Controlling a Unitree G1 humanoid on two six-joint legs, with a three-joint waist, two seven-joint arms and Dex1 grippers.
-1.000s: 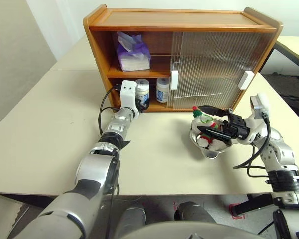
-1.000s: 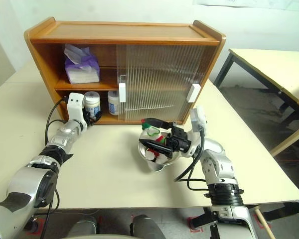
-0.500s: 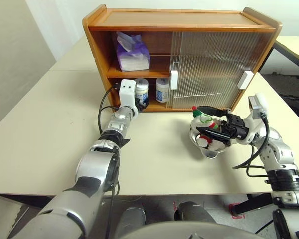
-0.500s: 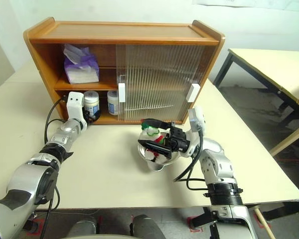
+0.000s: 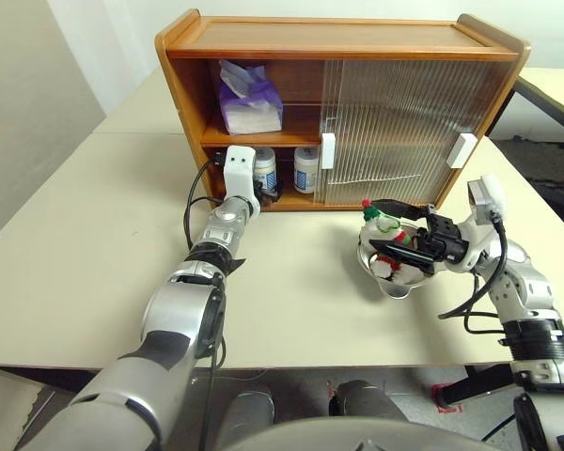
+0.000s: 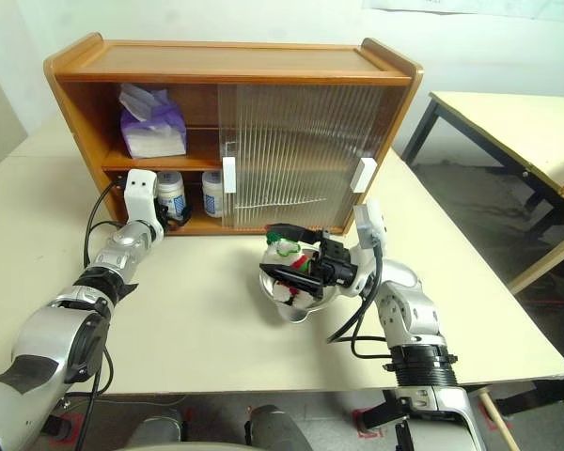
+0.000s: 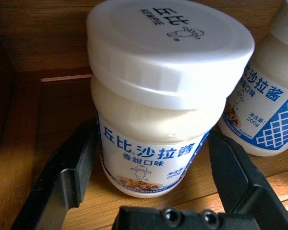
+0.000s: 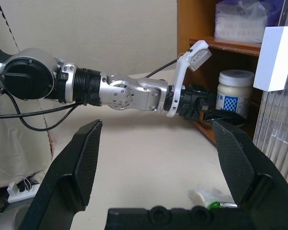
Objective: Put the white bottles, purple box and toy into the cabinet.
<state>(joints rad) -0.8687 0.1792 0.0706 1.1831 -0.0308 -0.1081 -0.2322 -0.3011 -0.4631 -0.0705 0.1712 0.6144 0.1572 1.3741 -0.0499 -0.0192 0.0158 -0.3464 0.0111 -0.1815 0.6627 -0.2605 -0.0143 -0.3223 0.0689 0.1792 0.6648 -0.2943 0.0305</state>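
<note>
My left gripper is going next beside the white handle nearer the white bottles [image 5: 334, 156]. It should close its fingers there to push the ribbed sliding door across.
The wooden cabinet [image 5: 357, 38] stands at the back of the table, its left half uncovered. The purple box [image 5: 251, 99] lies on the upper shelf. Two white bottles [image 5: 264, 171] [image 5: 306, 169] stand side by side on the lower shelf. My left gripper [image 5: 266, 191] reaches into that shelf. It is open, with its fingers [image 7: 67, 177] either side of the nearer bottle [image 7: 158, 96] and a gap at each side. The toy [image 5: 381, 225] lies in a steel bowl [image 5: 395, 282]. My right gripper [image 5: 401, 228] hovers open just over it.
The ribbed sliding doors [image 5: 395, 113] with white handles [image 5: 329, 150] cover the cabinet's right half. The bowl sits on the table in front of them. A second table [image 6: 508, 122] stands off to the right, and the table's front edge is near.
The left gripper's jaws have spread a little wider around the nearer bottle, which stays standing on the lower shelf. The right arm and the toy have not moved.
</note>
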